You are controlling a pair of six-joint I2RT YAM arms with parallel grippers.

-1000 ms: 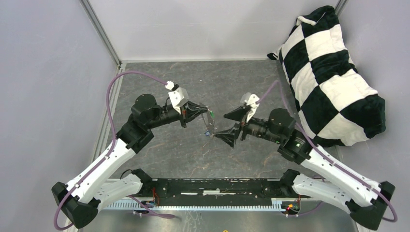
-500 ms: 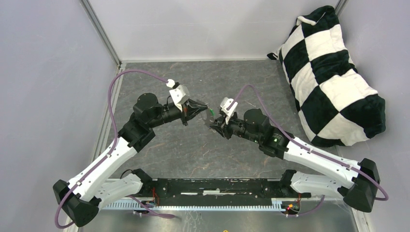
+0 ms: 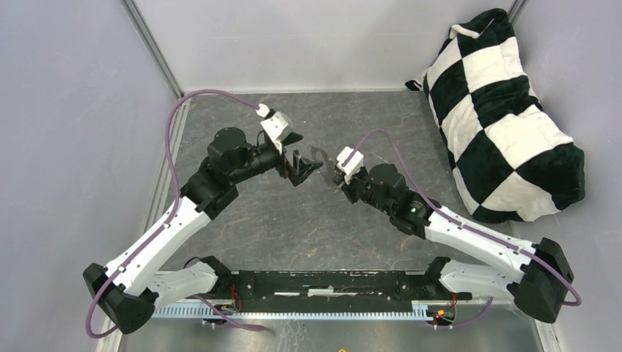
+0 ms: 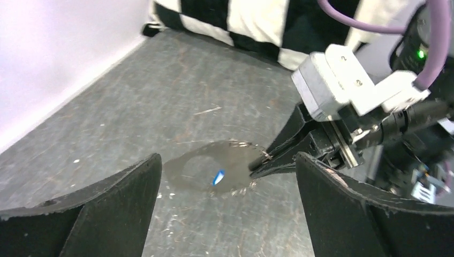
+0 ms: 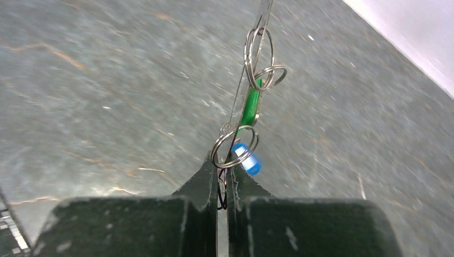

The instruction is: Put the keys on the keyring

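Next, my right gripper lets go of the keyring on the dark tabletop (image 3: 321,174), in the spot below the gap between my two grippers.
The keyring (image 5: 263,13) is a thin grey loop, seen edge-on in the right wrist view and motion-blurred in the left wrist view (image 4: 203,168). My right gripper (image 5: 222,167) is shut on its flat band. A green-headed key (image 5: 250,107) and a blue-headed key (image 5: 249,160) hang on the loop by small split rings (image 5: 234,147). Only the blue key (image 4: 218,176) shows from the left wrist. My left gripper (image 4: 227,163) is open wide, just short of the loop and touching nothing. From above, the left gripper (image 3: 301,165) and right gripper (image 3: 335,174) face each other over the mid-table, the keyring (image 3: 317,155) between them.
A large black-and-white checkered pillow (image 3: 506,110) lies along the right side, also seen behind the right arm as a pillow (image 4: 241,21). Grey walls with metal rails (image 3: 154,51) enclose the scratched dark tabletop (image 3: 293,227).
My left gripper opened, let go of the keyring and drew back slightly. My right gripper moved in leftward and shut on the ring, which now swings from it.
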